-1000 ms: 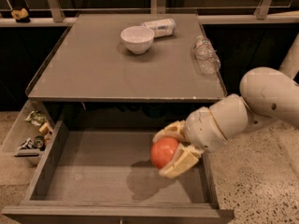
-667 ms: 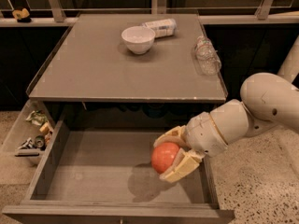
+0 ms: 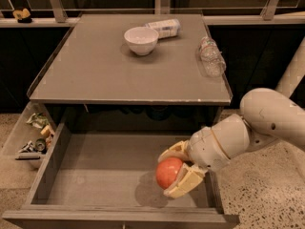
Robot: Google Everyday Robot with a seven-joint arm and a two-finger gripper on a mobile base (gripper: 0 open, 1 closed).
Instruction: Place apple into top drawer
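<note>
My gripper needs to let go of the apple on the grey drawer bottom (image 3: 172,169), near the drawer's side by the speckled floor.
The round red-orange apple (image 3: 168,172) is held between the pale fingers of my gripper (image 3: 174,172). The gripper reaches in from the right on a white arm and is shut on the apple. It holds the apple inside the open top drawer (image 3: 109,171), near the drawer's right front corner, just above the flat grey bottom. A shadow lies on the drawer floor under the apple. The drawer is pulled fully out from under the grey cabinet top.
On the cabinet top (image 3: 95,70) stand a white bowl (image 3: 141,40), a lying packet (image 3: 164,28) and a clear plastic bottle (image 3: 212,56) near the right edge. A small pale side bin (image 3: 29,137) with clutter sits left of the drawer. Speckled floor lies to the right.
The gripper with the apple has stayed nearly in place, shifting slightly lower and toward the drawer's front.
</note>
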